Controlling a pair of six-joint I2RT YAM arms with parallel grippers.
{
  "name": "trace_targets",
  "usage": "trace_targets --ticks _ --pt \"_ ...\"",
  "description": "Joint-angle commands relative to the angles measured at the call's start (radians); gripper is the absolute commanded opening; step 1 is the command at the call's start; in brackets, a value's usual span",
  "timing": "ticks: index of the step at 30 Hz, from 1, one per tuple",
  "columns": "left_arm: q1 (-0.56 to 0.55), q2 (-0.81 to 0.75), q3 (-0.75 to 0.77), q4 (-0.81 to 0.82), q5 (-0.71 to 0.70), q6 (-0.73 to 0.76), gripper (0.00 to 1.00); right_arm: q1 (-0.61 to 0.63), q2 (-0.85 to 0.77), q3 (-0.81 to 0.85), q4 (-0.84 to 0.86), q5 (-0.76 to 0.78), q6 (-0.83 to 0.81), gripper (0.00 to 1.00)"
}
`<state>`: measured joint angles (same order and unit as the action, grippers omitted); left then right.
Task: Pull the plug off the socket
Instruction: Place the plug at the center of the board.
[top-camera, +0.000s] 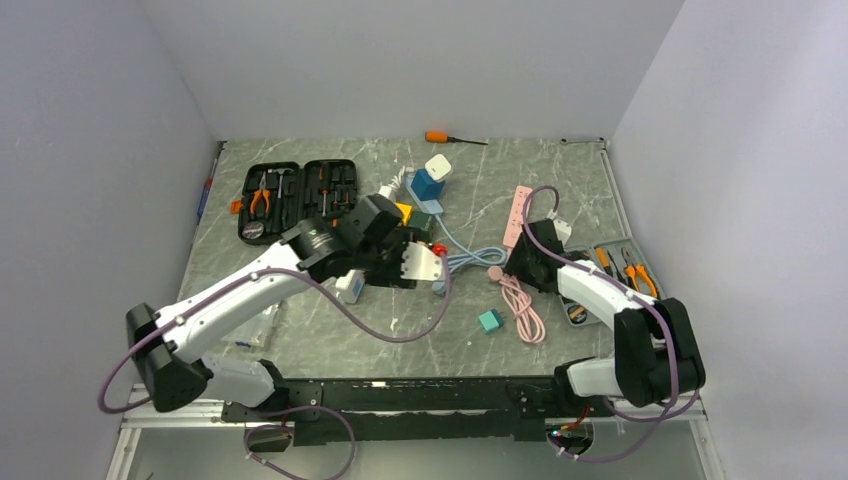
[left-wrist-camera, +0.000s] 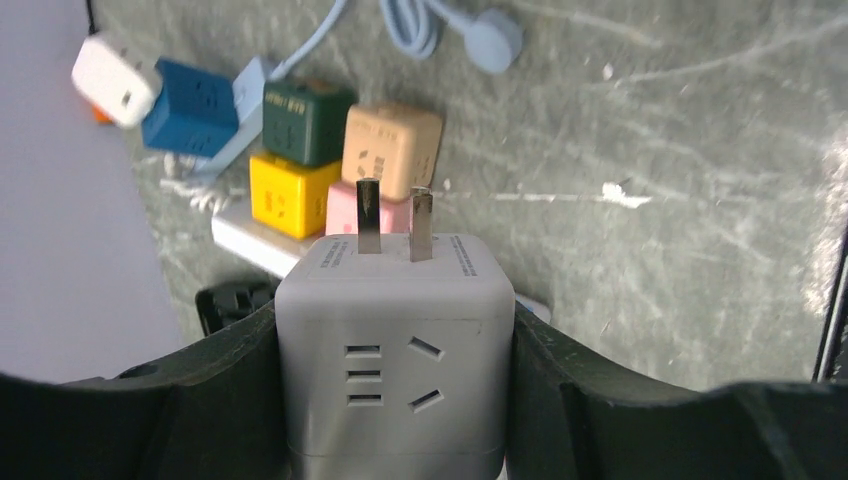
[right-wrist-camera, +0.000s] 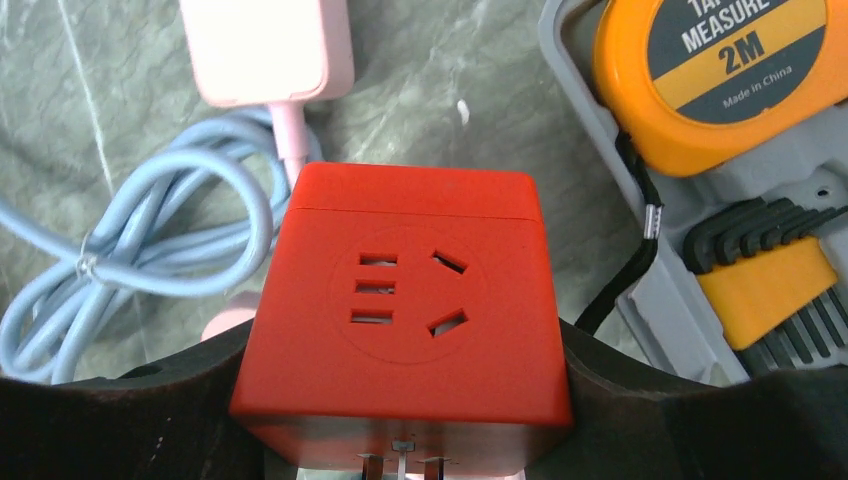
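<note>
The grey cube plug is in my left gripper, soon to be let go. It will release the plug at the teal cube's spot (top-camera: 488, 315) beside the pink cable.
My left gripper (left-wrist-camera: 395, 345) is shut on a grey cube plug (left-wrist-camera: 395, 300), its fingers (left-wrist-camera: 220, 385) pressed to both sides. The plug's two metal prongs (left-wrist-camera: 368, 215) point away into free air, clear of any socket. From above, this gripper (top-camera: 420, 262) hangs near mid-table. Beyond it a white socket strip (left-wrist-camera: 250, 240) carries several coloured cube plugs (left-wrist-camera: 305, 120). My right gripper (right-wrist-camera: 405, 385) is shut on a red cube plug (right-wrist-camera: 400, 300), just below the end of the pink socket strip (right-wrist-camera: 265, 45). Its prongs (right-wrist-camera: 400, 468) show at the bottom edge; what lies under them is unclear.
An open black tool case (top-camera: 297, 198) lies at back left and an orange screwdriver (top-camera: 440, 137) by the rear wall. A grey tool tray (top-camera: 610, 270) with a tape measure (right-wrist-camera: 720, 70) and hex keys (right-wrist-camera: 770, 280) sits right. Light blue cable (top-camera: 470, 258), pink cable (top-camera: 522, 305) and a teal cube (top-camera: 489, 320) lie mid-table.
</note>
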<state>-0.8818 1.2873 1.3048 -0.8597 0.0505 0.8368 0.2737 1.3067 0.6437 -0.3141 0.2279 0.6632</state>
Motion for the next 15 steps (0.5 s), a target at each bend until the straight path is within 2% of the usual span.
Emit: trace_targets --ticks 1,5,7,11,13,15 --pt "-0.08 0.106 0.1 0.003 0.056 -0.058 0.0 -0.027 0.046 0.01 0.093 0.009 0.026 0.36" --pt "-0.138 0.233 0.132 0.03 0.049 -0.058 0.0 -0.029 0.069 0.033 0.07 -0.02 0.02 0.59" --pt "-0.143 0.303 0.178 0.04 0.06 -0.07 0.0 -0.029 0.053 0.035 0.044 -0.03 0.011 0.67" --pt "-0.144 0.454 0.289 0.028 0.073 -0.101 0.0 -0.03 -0.028 0.035 -0.005 -0.056 0.004 0.78" --pt "-0.145 0.529 0.343 0.033 0.084 -0.128 0.0 -0.029 -0.079 0.044 -0.041 -0.057 0.003 0.89" --pt "-0.146 0.582 0.386 0.042 0.106 -0.156 0.0 -0.031 -0.127 0.061 -0.082 -0.058 0.004 0.93"
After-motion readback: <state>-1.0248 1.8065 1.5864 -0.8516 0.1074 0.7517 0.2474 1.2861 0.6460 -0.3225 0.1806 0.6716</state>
